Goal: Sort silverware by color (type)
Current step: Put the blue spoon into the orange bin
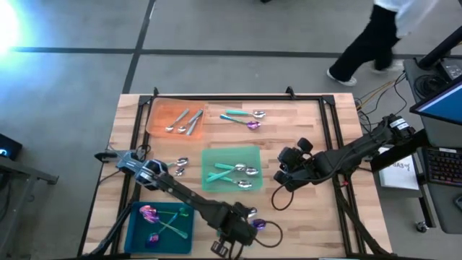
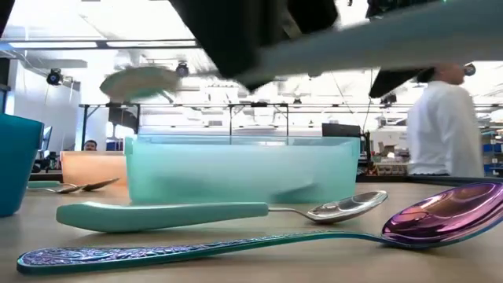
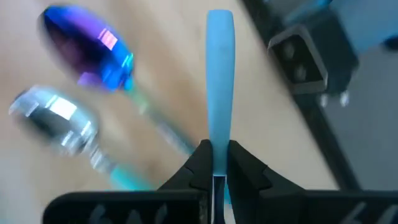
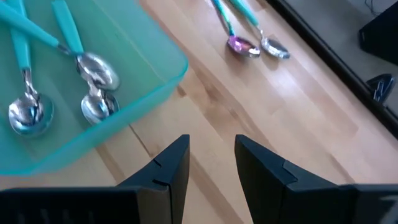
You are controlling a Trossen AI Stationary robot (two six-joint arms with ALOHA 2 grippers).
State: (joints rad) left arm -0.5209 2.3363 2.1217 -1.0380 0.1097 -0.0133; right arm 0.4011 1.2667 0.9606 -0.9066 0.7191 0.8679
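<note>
Next, my left gripper puts the blue-handled spoon down among the other blue-handled pieces in the orange tray [image 1: 186, 120].
My left gripper [image 1: 245, 220] hangs over the table's near edge, shut on a blue-handled spoon [image 3: 219, 74]. Under it a purple-headed spoon [image 3: 87, 53] and a silver-headed, teal-handled spoon [image 3: 56, 118] lie flat on the wood. My right gripper [image 1: 285, 173] stands open above bare table, right of the green tray [image 1: 231, 153]. That tray holds teal-handled silver spoons [image 4: 93, 74]. Blue-handled pieces [image 1: 184, 119] lie in the orange tray [image 1: 155, 115], and purple-headed ones [image 1: 151, 214] in the blue tray [image 1: 137, 231]. My left gripper pinches the spoon's blue handle [image 3: 219, 142] between its two fingers, which come steeply from above. The handle's free end [image 3: 219, 18] sticks out well past the fingertips. The gripper hides the spoon's head in the wrist view. The spoon is lifted clear of the table.
Two loose teal-handled spoons [image 1: 245, 118], one silver-headed and one purple-headed, lie at the far middle. Loose silver-headed pieces [image 1: 180, 167] lie left of the green tray. A dark frame [image 1: 328, 137] runs along the table's edges. A person [image 1: 375, 36] walks beyond the far edge.
</note>
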